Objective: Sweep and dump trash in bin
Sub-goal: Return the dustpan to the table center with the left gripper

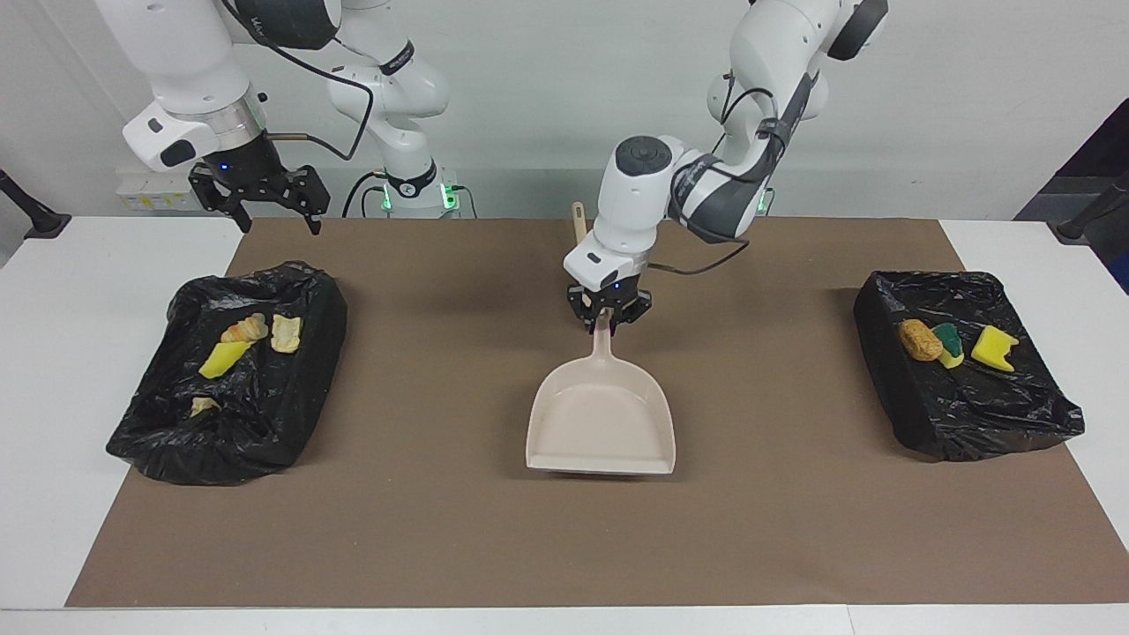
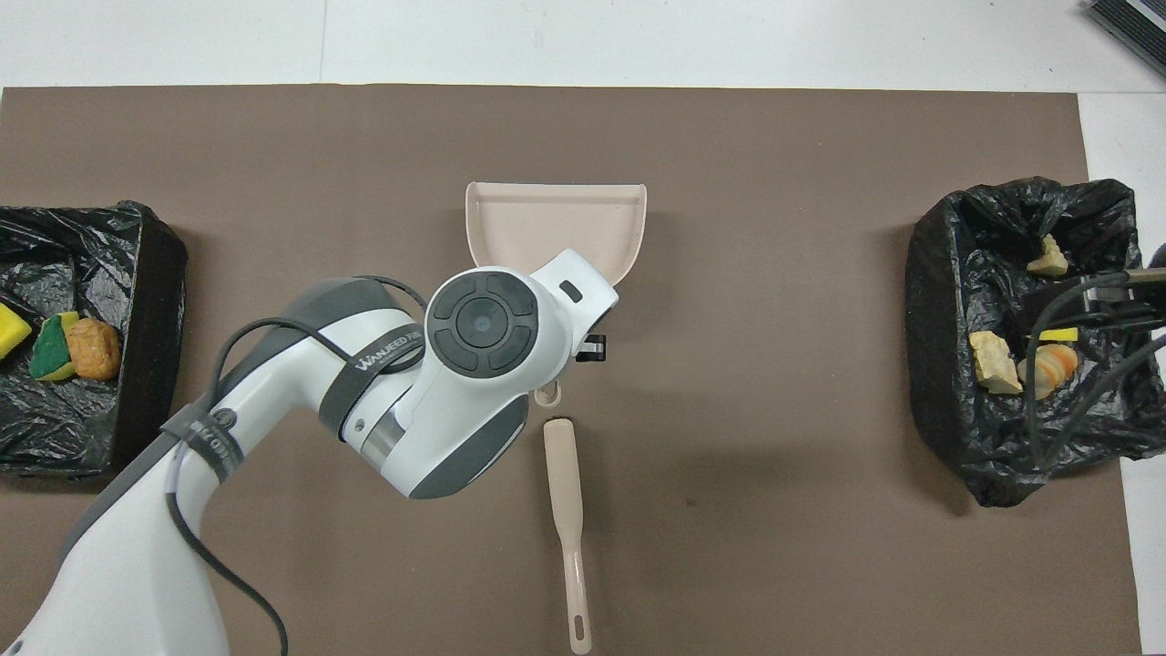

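Note:
The left gripper needs to release the beige dustpan on the brown mat (image 2: 570, 275) just beyond the beige brush, in line with it.
My left gripper (image 1: 608, 321) is shut on the handle of the empty beige dustpan (image 1: 602, 423), which sits low at the middle of the brown mat; I cannot tell whether it touches. From overhead the arm hides the gripper and shows only the pan's (image 2: 556, 223) mouth. The trash lies in two black-lined bins. The bin (image 1: 265, 423) at the right arm's end holds a croissant (image 1: 244, 331), a pastry piece (image 1: 286, 332) and a yellow sponge (image 1: 220, 360). The bin (image 1: 970, 414) at the left arm's end holds a brown bun (image 1: 920, 339) and yellow sponges (image 1: 993, 346). My right gripper (image 1: 265, 198) waits open in the air by its bin.
The beige brush (image 2: 565, 492) lies on the mat just nearer to the robots than the dustpan, its handle end toward them. In the facing view only its handle tip (image 1: 579, 220) shows past the left arm. The brown mat (image 1: 441, 529) covers the white table.

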